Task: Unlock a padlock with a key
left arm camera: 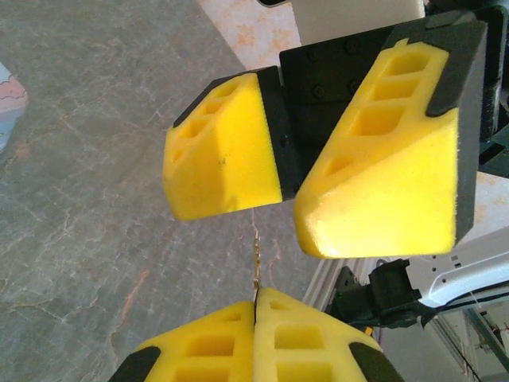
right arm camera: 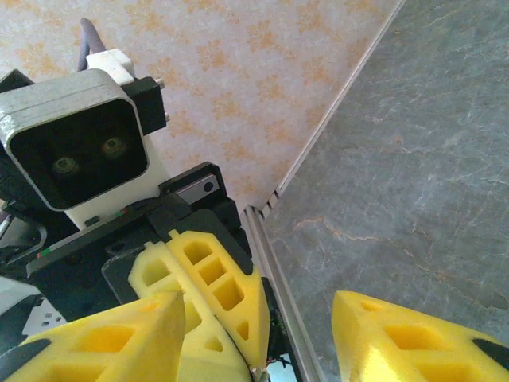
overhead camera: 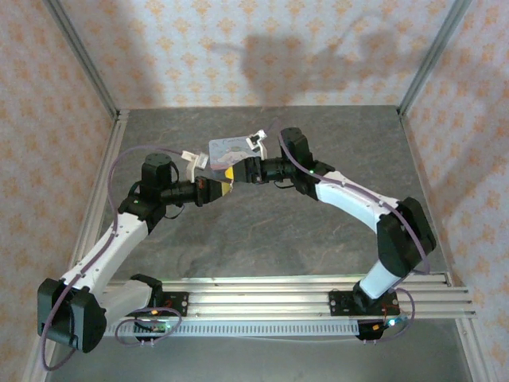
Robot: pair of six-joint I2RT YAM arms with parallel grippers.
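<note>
Only the key's thin blade sticks out of my left gripper's shut fingers, so my right gripper will close on the key's tip point(left arm camera: 256, 235) before my left gripper regrasps.
My left gripper point(left arm camera: 256, 301) is shut on the key point(left arm camera: 256, 261), a thin pale metal blade that sticks straight out from between the yellow pads. The blade points at the gap between the two yellow fingers of my right gripper point(left arm camera: 286, 213), which faces it at close range. In the right wrist view, my right gripper point(right arm camera: 258, 318) stands open with nothing held, and the left gripper's closed fingers point(right arm camera: 208, 290) sit just ahead of its left finger. From above, the two grippers point(overhead camera: 223, 188) point(overhead camera: 238, 171) meet tip to tip over mid-table. The padlock is out of view.
A light-blue tin with a cartoon lid point(overhead camera: 229, 149) lies just behind the meeting grippers, and its edge shows at the left point(left arm camera: 6, 103). Metal frame posts and patterned walls point(overhead camera: 262, 48) bound the grey stone-look table point(overhead camera: 278, 239). A rail point(overhead camera: 302, 290) runs along the near edge.
</note>
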